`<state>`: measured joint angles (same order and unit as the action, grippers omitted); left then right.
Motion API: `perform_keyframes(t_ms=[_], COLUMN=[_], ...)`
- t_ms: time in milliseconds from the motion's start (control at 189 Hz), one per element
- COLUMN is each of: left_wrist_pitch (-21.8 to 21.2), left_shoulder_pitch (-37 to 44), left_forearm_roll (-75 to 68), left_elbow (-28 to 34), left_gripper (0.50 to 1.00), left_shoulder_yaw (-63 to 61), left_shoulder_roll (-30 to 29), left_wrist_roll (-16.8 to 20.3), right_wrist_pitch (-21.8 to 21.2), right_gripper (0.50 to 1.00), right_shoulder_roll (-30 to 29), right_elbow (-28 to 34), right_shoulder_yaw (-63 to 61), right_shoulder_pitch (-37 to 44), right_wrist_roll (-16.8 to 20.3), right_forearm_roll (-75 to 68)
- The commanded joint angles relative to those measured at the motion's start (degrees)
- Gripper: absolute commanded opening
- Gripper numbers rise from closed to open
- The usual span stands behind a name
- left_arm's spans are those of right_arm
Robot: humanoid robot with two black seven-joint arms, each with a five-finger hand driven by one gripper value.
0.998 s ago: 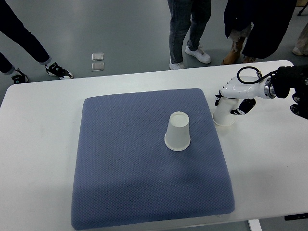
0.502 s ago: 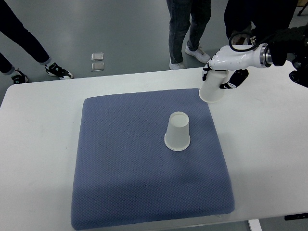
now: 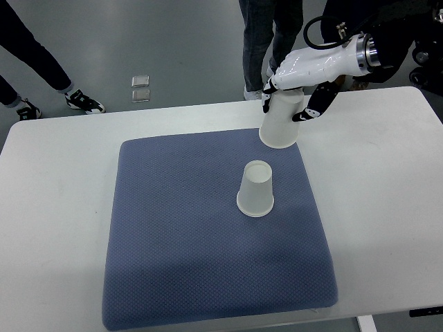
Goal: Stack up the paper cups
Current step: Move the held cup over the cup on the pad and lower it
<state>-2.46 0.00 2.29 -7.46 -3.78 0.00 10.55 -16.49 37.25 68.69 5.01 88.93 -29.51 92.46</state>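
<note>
The white paper cup in my right gripper needs to be released over the upside-down cup [image 3: 257, 170] standing on the blue padded mat.
An upside-down white paper cup [image 3: 255, 189] stands near the middle of the blue padded mat [image 3: 180, 228]. A second white paper cup [image 3: 281, 122] hangs mouth-down in the air above the mat's far right part, up and to the right of the standing cup. My right hand [image 3: 296, 86], white with dark fingertips, is shut on its upper end, and the arm comes in from the top right. The two cups are apart. My left arm is out of view.
The mat lies on a white table [image 3: 55, 207]. Several people's legs and shoes [image 3: 275, 41] stand beyond the table's far edge. Two small square tiles [image 3: 140, 88] lie on the grey floor.
My right hand has lifted its cup off the table at the mat's right side and carried it up and leftward, over the mat's far right corner. The middle cup has not moved.
</note>
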Motion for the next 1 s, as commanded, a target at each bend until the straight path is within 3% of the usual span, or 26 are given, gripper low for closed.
perform_keyframes(t_ms=[0,285,993], left_wrist_pitch=[0.0,0.0,0.0], left_shoulder_pitch=[0.0,0.0,0.0], left_forearm_roll=[0.0,0.0,0.0], left_elbow=[0.0,0.1,0.0], left_gripper=[1.0,1.0,1.0], left_shoulder_yaw=[0.0,0.0,0.0], left_shoulder_roll=[0.0,0.0,0.0], left_wrist_roll=[0.0,0.0,0.1], right_wrist_pitch=[-2.1,-6.5,-4.6], right_gripper=[0.594,0.596,0.596], right_shoulder_roll=[0.3,0.9,-2.4], right_elbow=[1.9,5.8,4.4], right_shoulder_yaw=[0.0,-0.1,0.0], right_shoulder_pitch=[1.9,3.4,-1.4], right_wrist_roll=[0.0,-0.3,1.4], right_forearm_roll=[-2.0,-7.6,-8.9])
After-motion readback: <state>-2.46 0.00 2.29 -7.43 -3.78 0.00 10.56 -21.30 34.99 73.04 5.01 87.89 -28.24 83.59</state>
